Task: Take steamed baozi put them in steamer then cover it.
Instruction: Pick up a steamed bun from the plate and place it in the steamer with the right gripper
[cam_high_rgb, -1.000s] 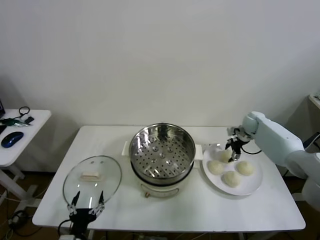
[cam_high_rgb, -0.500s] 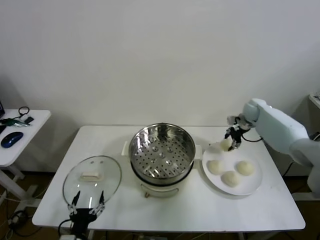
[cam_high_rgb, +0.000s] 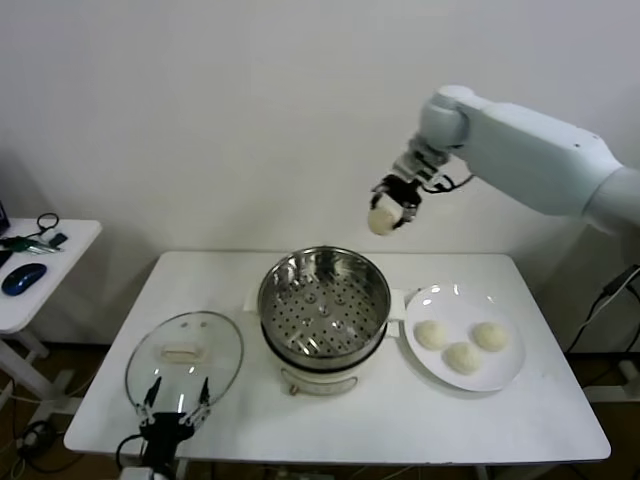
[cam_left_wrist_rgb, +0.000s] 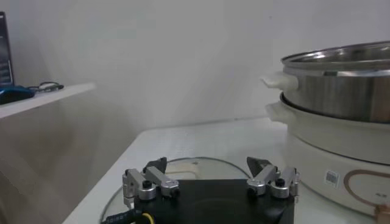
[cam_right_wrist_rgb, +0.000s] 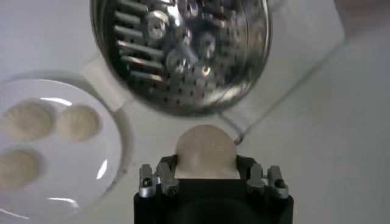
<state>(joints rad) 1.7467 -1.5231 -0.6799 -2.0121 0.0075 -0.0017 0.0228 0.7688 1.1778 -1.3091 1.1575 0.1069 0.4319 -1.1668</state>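
Note:
The baozi is to go on the steel tray's wall side (cam_high_rgb: 325, 282) (cam_right_wrist_rgb: 204, 70), just behind the steamer's middle dimples. Next, my right gripper lets go of it there.
High in the air, my right gripper (cam_high_rgb: 386, 214) is shut on one cream-white baozi (cam_high_rgb: 381, 220) (cam_right_wrist_rgb: 205, 152), above and just right of the steamer (cam_high_rgb: 324, 305) (cam_right_wrist_rgb: 183, 55). The steamer's perforated steel tray holds nothing. Three more baozi (cam_high_rgb: 462, 345) (cam_right_wrist_rgb: 42, 122) lie on the white plate (cam_high_rgb: 500, 375) to the steamer's right. The glass cover (cam_high_rgb: 184, 358) (cam_left_wrist_rgb: 183, 167) lies flat on the table to the steamer's left. My left gripper (cam_high_rgb: 173, 410) (cam_left_wrist_rgb: 210, 167) hangs open at the table's near left edge, just over the cover's near rim, holding nothing.
The white table (cam_high_rgb: 330, 420) carries everything. A side table (cam_high_rgb: 45, 270) at far left holds a blue mouse and cables. A plain white wall stands behind. In the left wrist view the steamer's cream base (cam_left_wrist_rgb: 341, 140) rises close on one side.
My right gripper lifted one baozi off the plate and carried it up and leftward, from plate level to high above the steamer's right rim. The left arm stayed still.

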